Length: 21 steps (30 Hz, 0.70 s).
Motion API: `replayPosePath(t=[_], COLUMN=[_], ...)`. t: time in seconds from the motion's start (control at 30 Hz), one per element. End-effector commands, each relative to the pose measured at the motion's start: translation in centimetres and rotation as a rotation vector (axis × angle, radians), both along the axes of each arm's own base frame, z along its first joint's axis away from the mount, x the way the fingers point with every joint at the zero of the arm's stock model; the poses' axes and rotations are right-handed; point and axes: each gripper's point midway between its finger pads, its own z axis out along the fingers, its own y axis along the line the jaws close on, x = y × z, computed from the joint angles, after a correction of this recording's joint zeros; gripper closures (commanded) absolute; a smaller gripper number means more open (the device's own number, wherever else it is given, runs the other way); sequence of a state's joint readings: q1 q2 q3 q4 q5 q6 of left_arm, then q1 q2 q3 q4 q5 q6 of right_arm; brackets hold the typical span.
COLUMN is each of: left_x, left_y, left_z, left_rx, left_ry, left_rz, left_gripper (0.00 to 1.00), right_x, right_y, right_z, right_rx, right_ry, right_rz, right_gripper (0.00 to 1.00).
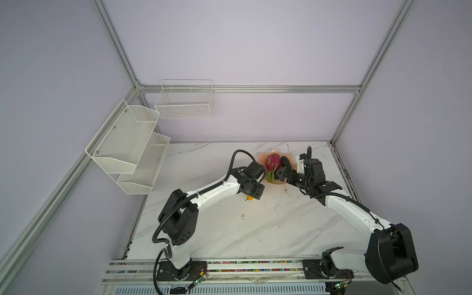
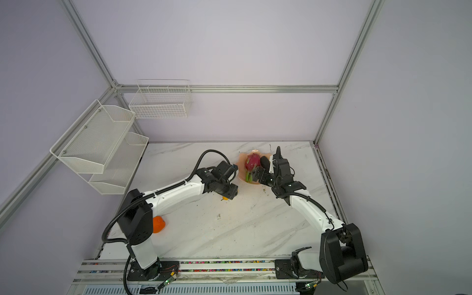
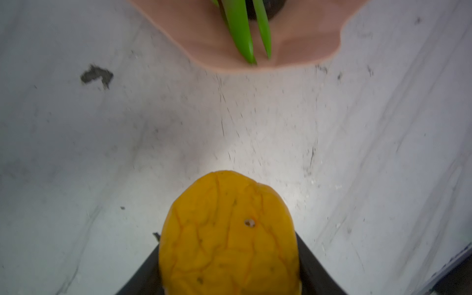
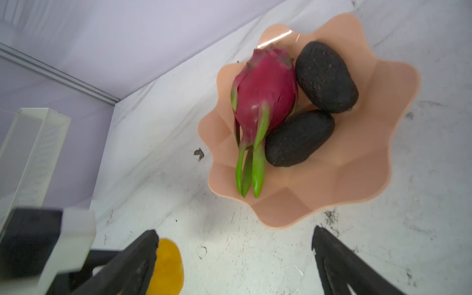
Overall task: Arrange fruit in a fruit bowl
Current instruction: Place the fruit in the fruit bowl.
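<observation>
Next, my left gripper lets go of the yellow pear in the fruit bowl (image 1: 260, 172) (image 3: 194, 32), beside the green tips of the dragon fruit.
The peach-pink fruit bowl (image 4: 357, 166) stands at the back of the marble table, seen in both top views (image 1: 261, 156) (image 2: 241, 159). In it lie the magenta dragon fruit (image 4: 265, 97) (image 1: 271, 163) and two blackish ovals (image 4: 325, 76) (image 4: 298, 139). My left gripper (image 3: 229, 270) is shut on the yellow pear (image 3: 229, 229), low over the table just in front of the bowl (image 3: 199, 38). My right gripper (image 4: 235, 235) hangs open and empty at the bowl's near-right rim (image 1: 281, 175). A round orange (image 2: 158, 224) lies beside the left arm's elbow.
White mesh shelves (image 1: 130, 145) hang on the left wall and a wire basket (image 1: 184, 102) on the back wall. A dark scuff (image 3: 95, 75) marks the table left of the bowl. The frame post (image 1: 332, 143) stands at the back right corner.
</observation>
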State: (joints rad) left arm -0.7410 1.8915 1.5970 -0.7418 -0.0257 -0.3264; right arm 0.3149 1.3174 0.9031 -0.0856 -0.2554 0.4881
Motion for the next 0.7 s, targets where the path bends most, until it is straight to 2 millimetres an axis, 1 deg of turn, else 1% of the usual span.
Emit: replayPosePath(t=[0.0, 0.03, 0.1, 0.2, 0.27, 0.4, 0.5, 0.67], left_x=[6.4, 7.4, 9.3, 11.2, 12.2, 12.9, 12.8, 12.9], left_y=[-0.5, -0.6, -1.5, -2.7, -3.1, -3.6, -4.2, -5.1], left_z=[3.5, 3.3, 3.5, 3.4, 3.5, 4.1, 4.4, 3.9], left_rx=[-0.044, -0.042, -0.063, -0.087, -0.099, -0.125, -0.154, -0.177], left_ry=[-0.072, -0.061, -0.058, -0.082, -0.095, -0.124, -0.124, -0.122], left_rz=[0.052, 0.058, 0.052, 0.031, 0.037, 0.034, 0.015, -0.005], left_gripper=[0.49, 0.49, 0.49, 0.49, 0.48, 0.48, 0.47, 0.43], right_x=[0.8, 0.7, 0.3, -0.3, -0.6, -1.0, -1.0, -0.9], right_y=[0.7, 0.7, 0.6, 0.5, 0.4, 0.2, 0.2, 0.5], right_z=[2.6, 2.6, 2.6, 2.5, 2.4, 2.5, 2.2, 1.9], right_rx=[0.028, 0.029, 0.033, 0.038, 0.04, 0.041, 0.037, 0.036], right_ry=[-0.066, -0.067, -0.073, -0.074, -0.073, -0.078, -0.073, -0.065], right_rz=[0.024, 0.025, 0.026, 0.03, 0.029, 0.023, 0.024, 0.039], right_gripper=[0.03, 0.03, 0.03, 0.03, 0.03, 0.03, 0.03, 0.03])
